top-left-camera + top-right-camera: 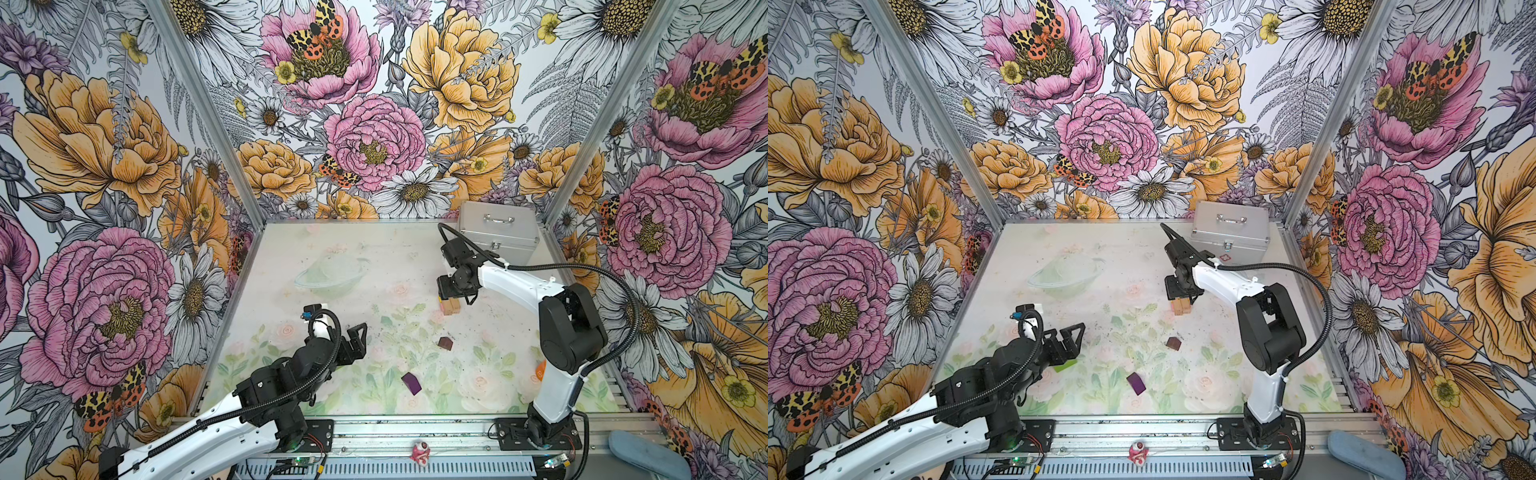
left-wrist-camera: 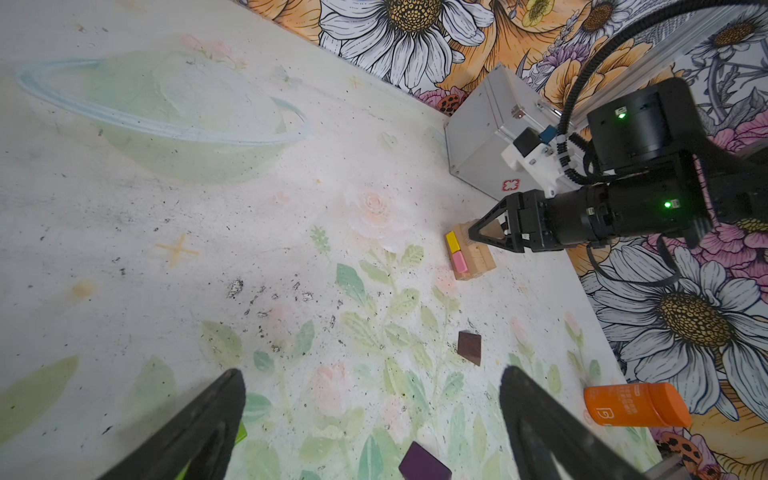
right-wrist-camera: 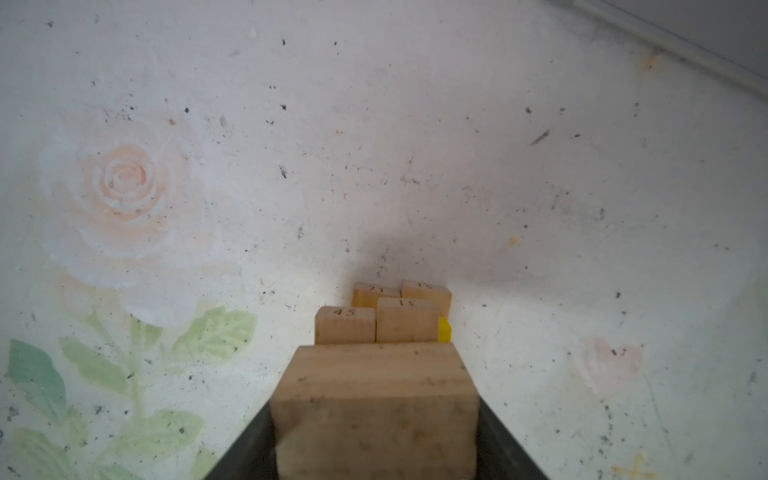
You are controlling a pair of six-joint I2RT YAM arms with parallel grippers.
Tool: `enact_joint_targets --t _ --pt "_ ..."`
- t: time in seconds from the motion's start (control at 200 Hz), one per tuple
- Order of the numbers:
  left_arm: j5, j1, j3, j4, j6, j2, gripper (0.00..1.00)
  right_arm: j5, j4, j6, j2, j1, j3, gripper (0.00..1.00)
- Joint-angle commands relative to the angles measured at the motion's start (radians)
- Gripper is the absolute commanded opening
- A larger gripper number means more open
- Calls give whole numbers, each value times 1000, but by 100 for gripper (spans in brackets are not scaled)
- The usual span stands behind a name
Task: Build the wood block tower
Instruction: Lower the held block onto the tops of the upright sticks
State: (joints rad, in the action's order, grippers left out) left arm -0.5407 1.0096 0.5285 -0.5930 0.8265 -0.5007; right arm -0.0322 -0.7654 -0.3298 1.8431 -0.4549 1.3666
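My right gripper is going to let go of the tan brick on top of the low wood block tower (image 1: 450,301) (image 3: 374,396), close to the silver case.
The wood block tower (image 1: 451,308) (image 1: 1182,308) stands right of the table's middle, a low stack of tan bricks with a yellow brick (image 2: 452,242) and a pink brick (image 2: 460,262) side by side. My right gripper (image 1: 450,293) (image 3: 374,436) hangs just over it, shut on a tan brick (image 3: 374,386). The numbered tan bricks of the tower (image 3: 376,324) lie beyond that brick. My left gripper (image 1: 355,337) (image 2: 372,380) is open and empty over the mat. A purple brick (image 1: 411,383) (image 2: 424,463), a dark-brown brick (image 1: 445,342) (image 2: 469,348) and a lime-green brick (image 1: 1065,365) lie loose.
A silver metal case (image 1: 498,228) (image 2: 482,149) stands in the back right corner, close behind the right arm. An orange bottle (image 2: 636,405) (image 1: 540,370) lies by the right arm's base. Flowered walls close three sides, and a metal rail (image 1: 415,432) runs along the front.
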Motion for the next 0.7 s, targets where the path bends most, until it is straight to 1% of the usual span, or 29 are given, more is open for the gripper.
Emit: enact_joint_targets --t 0.0,0.36,0.595,0.695 --pt "19 -9 -16 21 -11 14 97 -3 20 -9 26 -8 30 43" --pt "24 -19 -18 22 -14 15 97 -3 14 -6 42 -7 51 44" --pt "34 -34 -15 22 -20 13 97 -3 11 -6 52 -5 64 46" --pt "42 -41 -14 22 -21 12 97 -1 8 -4 51 -6 65 50"
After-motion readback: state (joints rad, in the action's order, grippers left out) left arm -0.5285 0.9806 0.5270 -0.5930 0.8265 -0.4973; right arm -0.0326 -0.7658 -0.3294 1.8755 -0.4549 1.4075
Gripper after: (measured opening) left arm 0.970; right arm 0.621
